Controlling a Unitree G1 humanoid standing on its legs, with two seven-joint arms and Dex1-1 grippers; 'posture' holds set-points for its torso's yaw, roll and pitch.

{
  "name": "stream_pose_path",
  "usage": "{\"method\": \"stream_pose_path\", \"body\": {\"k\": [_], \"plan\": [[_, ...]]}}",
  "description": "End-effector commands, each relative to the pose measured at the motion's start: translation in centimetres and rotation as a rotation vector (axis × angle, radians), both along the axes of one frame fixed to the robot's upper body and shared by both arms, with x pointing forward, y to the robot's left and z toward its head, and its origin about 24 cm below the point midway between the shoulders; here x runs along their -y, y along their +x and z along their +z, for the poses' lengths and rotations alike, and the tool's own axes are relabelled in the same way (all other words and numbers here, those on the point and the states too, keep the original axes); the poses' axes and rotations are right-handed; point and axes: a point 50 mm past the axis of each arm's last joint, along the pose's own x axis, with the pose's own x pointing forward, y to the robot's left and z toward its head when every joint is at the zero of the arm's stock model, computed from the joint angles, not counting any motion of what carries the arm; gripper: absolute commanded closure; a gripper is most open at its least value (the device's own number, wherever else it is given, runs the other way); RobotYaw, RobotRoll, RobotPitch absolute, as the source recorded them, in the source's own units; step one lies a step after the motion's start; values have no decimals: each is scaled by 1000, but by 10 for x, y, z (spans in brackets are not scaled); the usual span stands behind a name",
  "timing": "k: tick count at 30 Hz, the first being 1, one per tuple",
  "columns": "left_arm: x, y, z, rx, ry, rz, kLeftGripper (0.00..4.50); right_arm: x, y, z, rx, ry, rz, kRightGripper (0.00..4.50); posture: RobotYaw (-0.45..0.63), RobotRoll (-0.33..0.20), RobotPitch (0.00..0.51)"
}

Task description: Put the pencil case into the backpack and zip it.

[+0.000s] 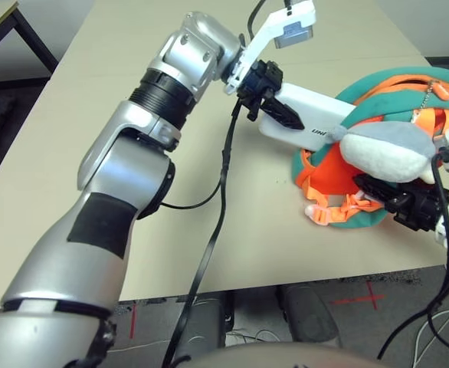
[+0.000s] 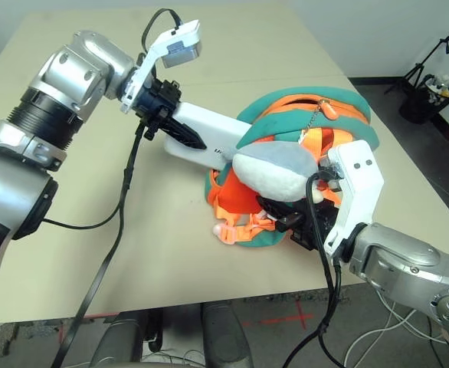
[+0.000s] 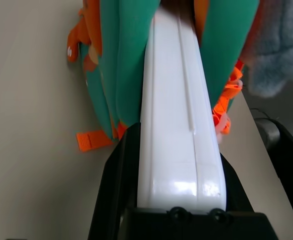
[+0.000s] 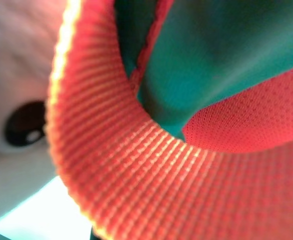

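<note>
Next, my left gripper will let go of the white pencil case with its near end still showing at the backpack's opening [image 1: 333,113] [image 3: 173,35], between the teal sides.
The orange and teal backpack [image 1: 378,90] lies on its side at the right of the table, its opening turned toward my left arm. My left gripper [image 1: 280,111] is shut on the near end of the white pencil case [image 1: 310,116]. The case's far end sits inside the backpack's opening, between the teal walls [image 3: 124,60]. A grey-and-white plush figure [image 1: 385,149] lies on the backpack's front. Just below it, my right gripper [image 1: 397,198] is shut on the backpack's front edge. An orange webbing strap [image 4: 136,170] lies right against that wrist's camera.
The beige table [image 1: 94,107] has free room to the left and behind the backpack. A black cable [image 1: 209,245] hangs from my left wrist over the front edge. Loose orange straps and buckles [image 1: 335,208] lie in front of the backpack. A tripod and clutter [image 2: 435,69] stand beyond the table's right side.
</note>
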Motion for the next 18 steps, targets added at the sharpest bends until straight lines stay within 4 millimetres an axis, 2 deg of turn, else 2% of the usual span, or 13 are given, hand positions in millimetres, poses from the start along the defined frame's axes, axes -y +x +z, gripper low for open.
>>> {"method": "stream_pose_path", "body": {"k": [1, 9, 18], "plan": [[23, -11, 8, 20, -27, -75, 3083, -5, -3, -9, -60, -14, 48, 4329, -240, 0, 188], [48, -25, 3, -9, -38, -130, 3083, -8, 0, -9, -56, -11, 64, 4329, -243, 0, 178], [73, -29, -17, -3, -14, -139, 3083, -13, 4, -10, -41, -3, 76, 4329, -259, 0, 169]]}}
